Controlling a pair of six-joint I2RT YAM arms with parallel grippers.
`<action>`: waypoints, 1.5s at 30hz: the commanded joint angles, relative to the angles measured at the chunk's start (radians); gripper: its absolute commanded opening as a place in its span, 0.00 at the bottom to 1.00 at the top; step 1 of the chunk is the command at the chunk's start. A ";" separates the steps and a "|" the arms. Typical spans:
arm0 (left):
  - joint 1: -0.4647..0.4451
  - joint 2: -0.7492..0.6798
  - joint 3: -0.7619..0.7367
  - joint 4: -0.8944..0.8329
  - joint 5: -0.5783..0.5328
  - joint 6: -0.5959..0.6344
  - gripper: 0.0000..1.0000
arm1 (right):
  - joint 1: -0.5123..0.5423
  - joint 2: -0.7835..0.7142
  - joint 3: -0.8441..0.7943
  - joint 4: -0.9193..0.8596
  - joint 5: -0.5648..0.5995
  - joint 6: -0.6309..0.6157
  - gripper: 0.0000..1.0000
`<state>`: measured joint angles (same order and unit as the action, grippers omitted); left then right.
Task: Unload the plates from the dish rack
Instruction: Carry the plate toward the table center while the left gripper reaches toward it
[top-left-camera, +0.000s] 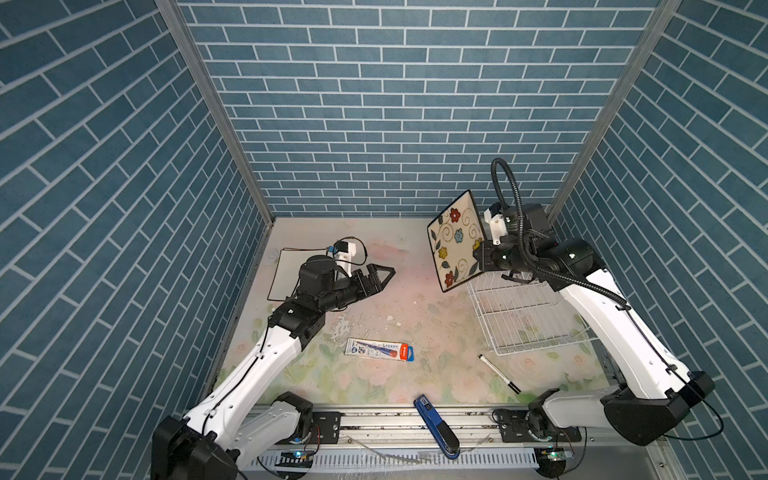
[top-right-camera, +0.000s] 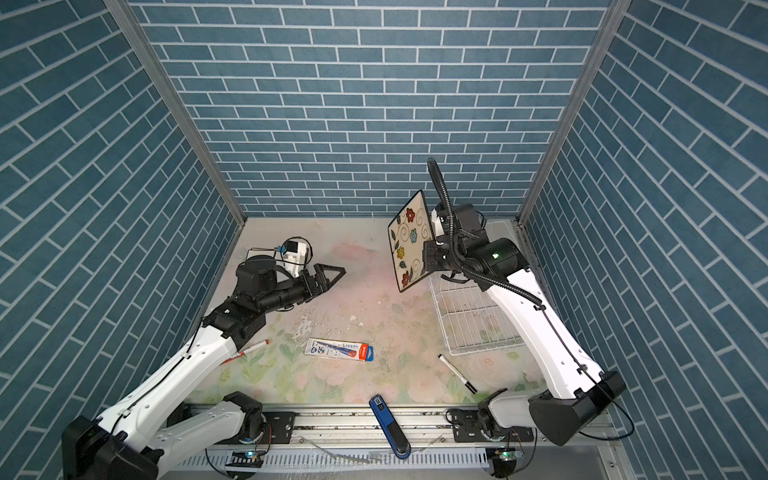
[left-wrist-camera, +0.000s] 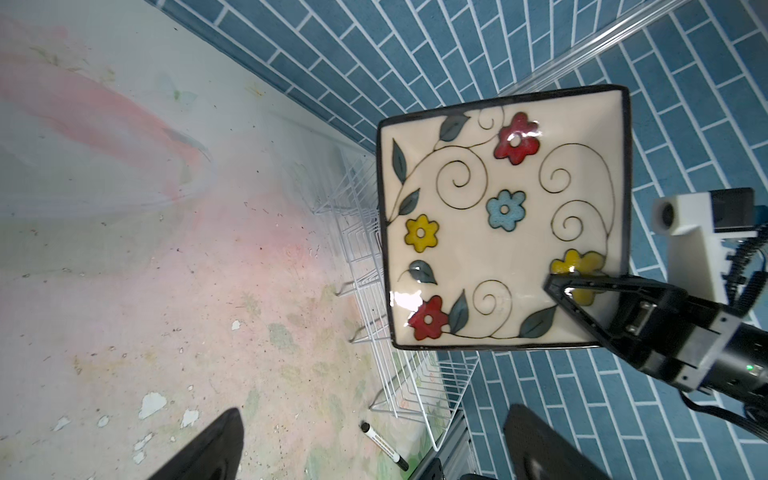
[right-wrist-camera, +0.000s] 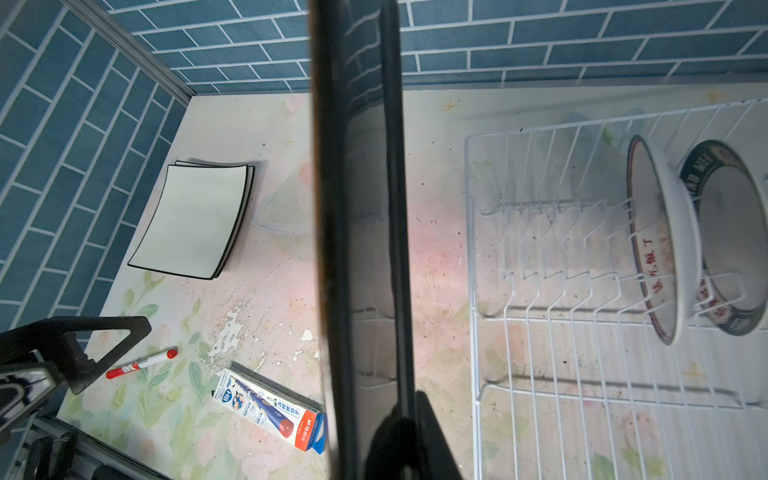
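Observation:
My left gripper is to close on the free edge (top-left-camera: 434, 251) (left-wrist-camera: 386, 234) of the flowered square plate, beside the yellow flower that is opposite my right gripper.
My right gripper (top-left-camera: 478, 254) (left-wrist-camera: 559, 291) is shut on one edge of the flowered square plate (top-left-camera: 456, 241) (top-right-camera: 409, 241) (left-wrist-camera: 498, 216). It holds the plate upright in the air over the far left corner of the dish rack (top-left-camera: 528, 320) (right-wrist-camera: 540, 332). The right wrist view shows this plate edge-on (right-wrist-camera: 361, 208). Two round plates stand in the rack, one red-lettered (right-wrist-camera: 660, 232) and one with a dark teal rim (right-wrist-camera: 727, 216). My left gripper (top-left-camera: 384, 276) (left-wrist-camera: 374, 411) is open and empty, high over the middle of the table. Behind it lie stacked square white plates (top-left-camera: 286, 270) (right-wrist-camera: 195, 220).
A pencil box (top-left-camera: 380, 350) lies at the table's middle front. A black marker (top-left-camera: 498, 374) sits in front of the rack. A red marker (top-right-camera: 249, 351) lies beside the left arm. A blue stapler (top-left-camera: 436, 428) rests on the front rail. Tiled walls close three sides.

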<state>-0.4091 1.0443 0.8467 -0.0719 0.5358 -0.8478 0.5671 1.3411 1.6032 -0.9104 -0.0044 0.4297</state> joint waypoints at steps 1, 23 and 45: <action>0.033 0.013 0.025 0.054 0.071 0.013 1.00 | -0.019 -0.051 -0.035 0.343 -0.111 0.112 0.00; 0.213 0.171 0.055 0.144 0.288 -0.032 0.98 | -0.210 0.041 -0.324 0.896 -0.671 0.396 0.00; 0.219 0.283 0.050 0.357 0.292 -0.072 0.92 | -0.211 -0.045 -0.580 1.202 -0.835 0.510 0.00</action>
<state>-0.1997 1.3090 0.8696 0.2508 0.8021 -0.9485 0.3569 1.3609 1.0367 0.0174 -0.7296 0.9016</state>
